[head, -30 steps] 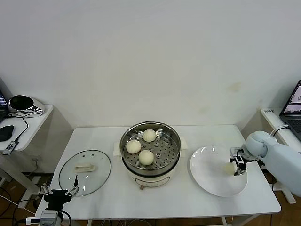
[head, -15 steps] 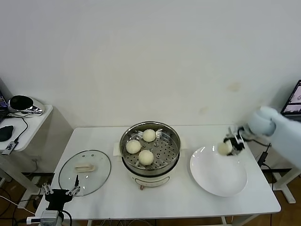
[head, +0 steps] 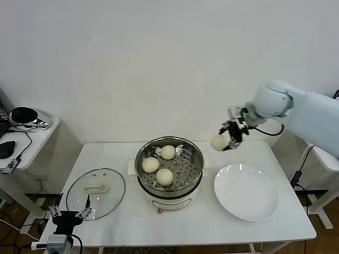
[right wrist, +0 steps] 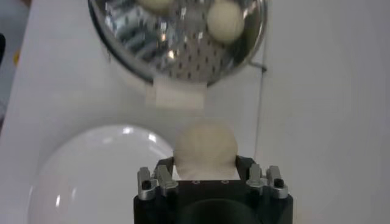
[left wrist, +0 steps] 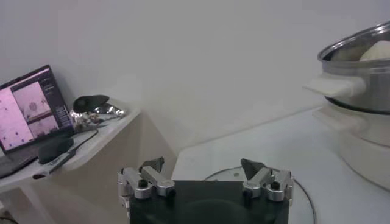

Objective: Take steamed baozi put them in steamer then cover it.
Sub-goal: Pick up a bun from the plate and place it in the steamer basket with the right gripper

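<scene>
My right gripper is to release the fourth baozi, now in the air beside the steamer, on the bare side of the steamer's tray [head: 180,162] [right wrist: 191,48], facing the white plate.
The steel steamer [head: 145,159] stands mid-table on its white base, with three cream baozi [head: 164,176] on its perforated tray; it also shows in the right wrist view [right wrist: 137,45]. My right gripper [head: 224,140] is shut on the fourth baozi [head: 218,142] and holds it in the air to the right of the steamer, above the table's back edge; the bun fills the jaws in the right wrist view [right wrist: 205,145]. The glass lid [head: 96,193] lies flat on the table's left. My left gripper [head: 68,216] hangs open and empty at the front left, near the lid.
An empty white plate [head: 246,191] lies right of the steamer. A side table [head: 29,138] with a mouse and a shiny object stands far left. A laptop [left wrist: 27,112] shows in the left wrist view.
My right gripper has lifted the baozi off the white plate and carried it up and to the left, toward the steamer. The left arm has not moved.
</scene>
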### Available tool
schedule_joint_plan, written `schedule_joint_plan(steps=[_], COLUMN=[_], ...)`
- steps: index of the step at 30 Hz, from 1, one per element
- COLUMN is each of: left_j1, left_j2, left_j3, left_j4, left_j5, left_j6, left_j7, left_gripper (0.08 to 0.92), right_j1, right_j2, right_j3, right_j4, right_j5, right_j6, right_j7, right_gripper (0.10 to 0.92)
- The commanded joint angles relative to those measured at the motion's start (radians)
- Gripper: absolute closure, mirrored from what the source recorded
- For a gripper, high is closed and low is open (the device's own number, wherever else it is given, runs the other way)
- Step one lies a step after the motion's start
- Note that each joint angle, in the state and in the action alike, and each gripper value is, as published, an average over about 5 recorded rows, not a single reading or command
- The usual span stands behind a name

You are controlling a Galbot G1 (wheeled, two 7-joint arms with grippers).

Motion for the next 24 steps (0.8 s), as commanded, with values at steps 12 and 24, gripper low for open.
schedule_joint_plan(steps=[12, 24], left_j1=[0.01, 0.008], left_j2=[-0.001, -0.001], left_j3=[-0.01, -0.013], left_j4=[-0.005, -0.008], left_j5=[-0.01, -0.012], left_j6=[0.001, 0.001], left_j7=[0.0, 0.0], left_gripper=[0.177, 0.177], right_j1=[-0.073, -0.151], right_j2=[0.435, 0.444], right_j3=[-0.129, -0.119], right_j4=[-0.238, -0.267], right_j5=[0.193, 0.166], right_j6=[-0.159, -0.229], right_j7=[0.095, 0.133], right_gripper=[0.397, 0.393])
